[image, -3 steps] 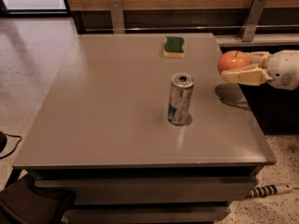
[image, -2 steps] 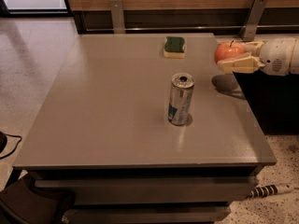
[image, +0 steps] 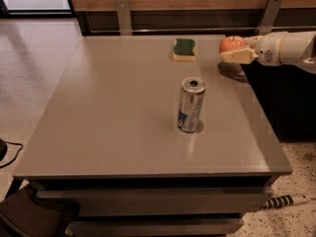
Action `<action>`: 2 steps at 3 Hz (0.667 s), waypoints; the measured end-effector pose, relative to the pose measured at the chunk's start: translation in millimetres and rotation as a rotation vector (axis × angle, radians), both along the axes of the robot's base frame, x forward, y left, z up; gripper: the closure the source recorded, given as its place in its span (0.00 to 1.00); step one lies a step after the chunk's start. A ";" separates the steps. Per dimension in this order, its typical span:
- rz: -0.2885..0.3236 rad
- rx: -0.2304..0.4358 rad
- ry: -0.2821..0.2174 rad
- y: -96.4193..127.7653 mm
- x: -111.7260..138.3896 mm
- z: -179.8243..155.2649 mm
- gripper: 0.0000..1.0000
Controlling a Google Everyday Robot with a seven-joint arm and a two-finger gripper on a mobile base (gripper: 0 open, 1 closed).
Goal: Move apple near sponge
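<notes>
I need to let go of the apple on the grey table (image: 206,49), close against the side of the sponge that faces my gripper.
The red-orange apple (image: 231,43) is held in my gripper (image: 236,51), which reaches in from the right and is shut on it, a little above the grey table (image: 123,107) near its far right edge. The sponge (image: 184,49), dark green over pale yellow foam, lies flat on the table at the back, a short way left of the apple. The apple's shadow falls on the table just below it.
A silver and blue can (image: 190,105) stands upright in the middle of the table, in front of the sponge. A wooden wall with two metal brackets (image: 122,15) runs behind the table. Tiled floor lies to the left, a cable at the bottom right.
My gripper has carried the apple to the left and slightly down, farther back over the table and closer to the sponge. The can and sponge have not moved.
</notes>
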State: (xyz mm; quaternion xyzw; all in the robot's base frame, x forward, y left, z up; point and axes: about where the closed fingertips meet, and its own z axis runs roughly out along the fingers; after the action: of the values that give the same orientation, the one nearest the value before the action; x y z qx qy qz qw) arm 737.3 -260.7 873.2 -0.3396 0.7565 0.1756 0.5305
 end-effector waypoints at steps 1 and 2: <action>-0.035 0.002 -0.022 6.7 33.5 -10.8 1.00; -0.023 0.035 -0.045 22.6 51.5 -21.4 1.00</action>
State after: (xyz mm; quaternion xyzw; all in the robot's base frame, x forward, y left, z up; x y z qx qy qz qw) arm 788.8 -238.1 851.8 -0.3253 0.7451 0.1748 0.5553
